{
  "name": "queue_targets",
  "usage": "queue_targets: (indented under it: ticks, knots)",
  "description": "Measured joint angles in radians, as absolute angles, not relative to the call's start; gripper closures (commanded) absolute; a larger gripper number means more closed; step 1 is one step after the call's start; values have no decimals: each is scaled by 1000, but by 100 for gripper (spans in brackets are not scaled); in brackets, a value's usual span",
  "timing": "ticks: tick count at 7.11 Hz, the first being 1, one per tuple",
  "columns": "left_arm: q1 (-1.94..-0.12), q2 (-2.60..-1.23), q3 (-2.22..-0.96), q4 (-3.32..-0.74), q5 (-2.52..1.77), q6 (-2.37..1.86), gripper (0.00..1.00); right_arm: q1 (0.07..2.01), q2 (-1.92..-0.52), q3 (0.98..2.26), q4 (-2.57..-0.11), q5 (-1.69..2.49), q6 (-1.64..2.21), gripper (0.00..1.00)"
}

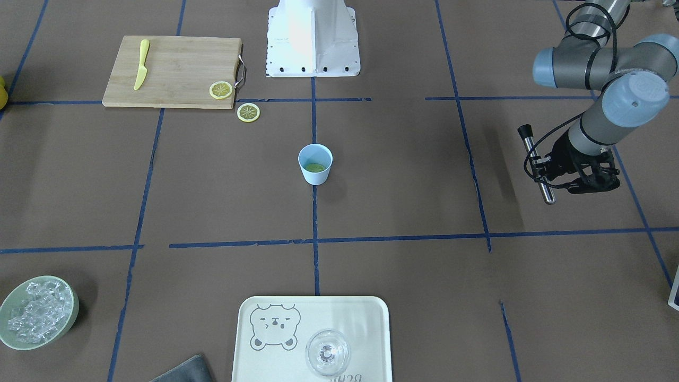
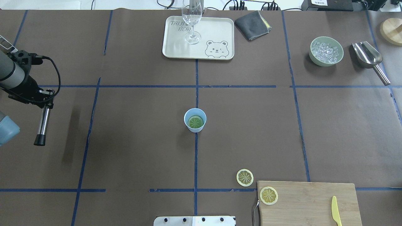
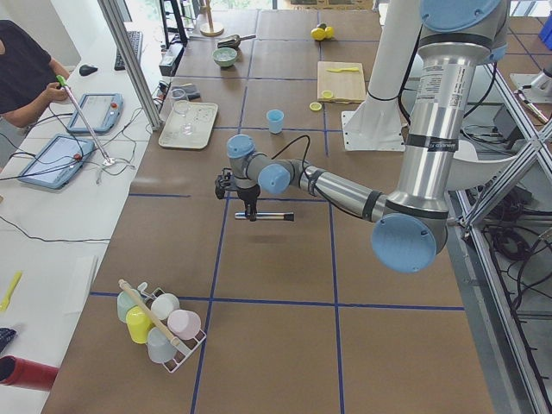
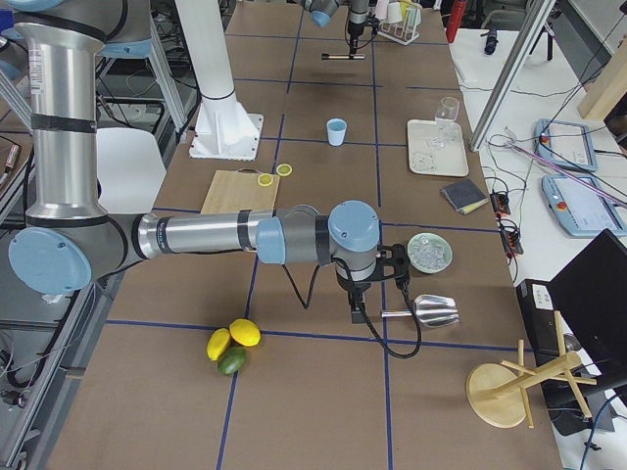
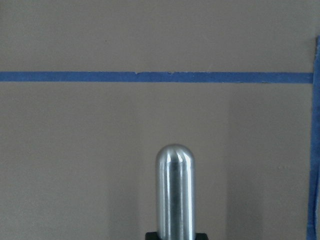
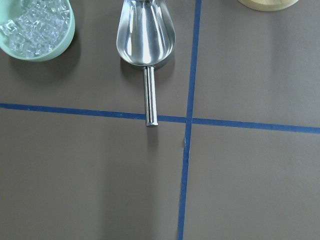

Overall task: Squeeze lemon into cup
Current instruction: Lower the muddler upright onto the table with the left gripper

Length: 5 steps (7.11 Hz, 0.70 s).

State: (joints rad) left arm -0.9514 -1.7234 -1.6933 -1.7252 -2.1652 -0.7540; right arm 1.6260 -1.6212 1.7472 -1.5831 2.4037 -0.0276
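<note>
The robot's left gripper will lay the steel rod, now held level above the table, down on the bare table [image 1: 522,164] between the blue tape lines.
The light-blue cup [image 1: 316,178] stands at the table's middle, with a lemon slice [image 2: 195,122] lying flat inside it. A second slice [image 2: 245,177] lies on the table beside the cutting board, and a third [image 2: 268,195] lies on the board's corner. My left gripper [image 2: 46,96] is shut on a steel rod with a black end [image 1: 541,170], held level above the table far to the cup's side. The rod's rounded end shows in the left wrist view [image 5: 174,190]. My right gripper [image 4: 358,305] hovers near the ice scoop; I cannot tell whether it is open or shut.
A bamboo cutting board [image 2: 307,204] with a yellow knife [image 2: 336,215] lies near the robot's base. A tray [image 2: 216,28] with a wine glass [image 2: 191,22], a grey cloth [image 2: 252,25], an ice bowl [image 2: 314,58] and a steel scoop [image 6: 145,35] sit at the far side.
</note>
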Motion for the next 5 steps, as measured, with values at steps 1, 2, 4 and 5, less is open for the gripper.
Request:
queue_targets:
  ticks: [1,2,4,5]
  knots:
    - [-938,-1725,-1691,-1726,-2163,-754,100,1626,-1621,1748,-1583,2404,-28,0]
    - [-918,-1726,-1690,-1726,-2160,-751,100,1626,-1620,1750,-1583,2404,-28,0]
    - [-885,-1729,-1688,-1726,-2158,-749,100,1626,-1621,1754,-1583,2404,-28,0]
    - [-880,-1729,-1684,-1726,-2157,-749,100,1626,-1621,1754,-1583,2404,-28,0]
